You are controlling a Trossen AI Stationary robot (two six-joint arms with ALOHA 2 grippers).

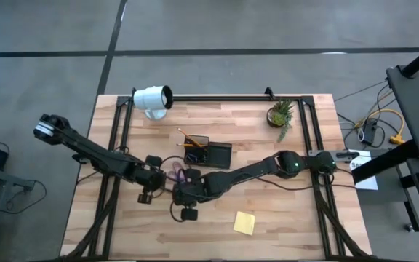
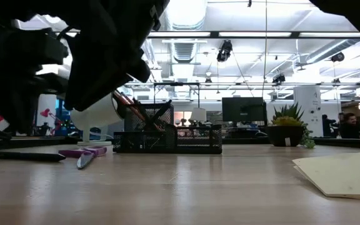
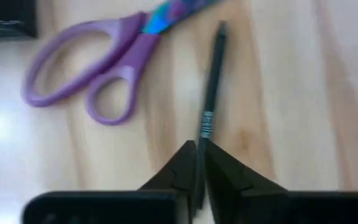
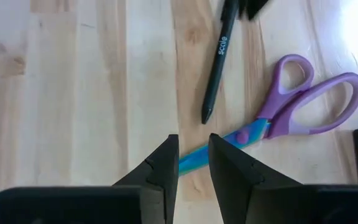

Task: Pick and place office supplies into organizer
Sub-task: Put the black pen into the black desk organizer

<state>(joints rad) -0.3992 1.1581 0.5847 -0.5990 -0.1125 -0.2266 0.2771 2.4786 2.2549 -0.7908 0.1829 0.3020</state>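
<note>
The left gripper's fingers are shut above the black pen lying flat, so the robot should open them, reach lower and pinch its near end (image 4: 229,14) before lifting.
The purple-handled scissors (image 1: 174,173) lie flat on the table just left of the black organizer (image 1: 209,153). A black pen (image 3: 213,81) lies beside them. My left gripper (image 3: 199,149) is shut above the pen's near end. My right gripper (image 4: 192,155) hovers open over the scissors (image 4: 291,106), with one finger on either side of the blue blade's tip (image 4: 192,160). The low view shows both scissors (image 2: 83,152) and pen (image 2: 27,156) resting on the wood. A yellow sticky-note pad (image 1: 244,223) lies nearer the table's front edge. My left gripper is shut on nothing above the black pen's end (image 3: 204,134). The fingers are above the pen. The pen lies flat on the table and points away from the gripper.
The organizer (image 2: 167,137) holds orange pencils (image 1: 186,138) leaning in its taller section. A white cylindrical lamp (image 1: 153,100) and a potted plant (image 1: 281,114) stand by the far edge. Both arms meet closely at the table's middle. Bare wood stretches around the sticky-note pad (image 2: 342,175).
</note>
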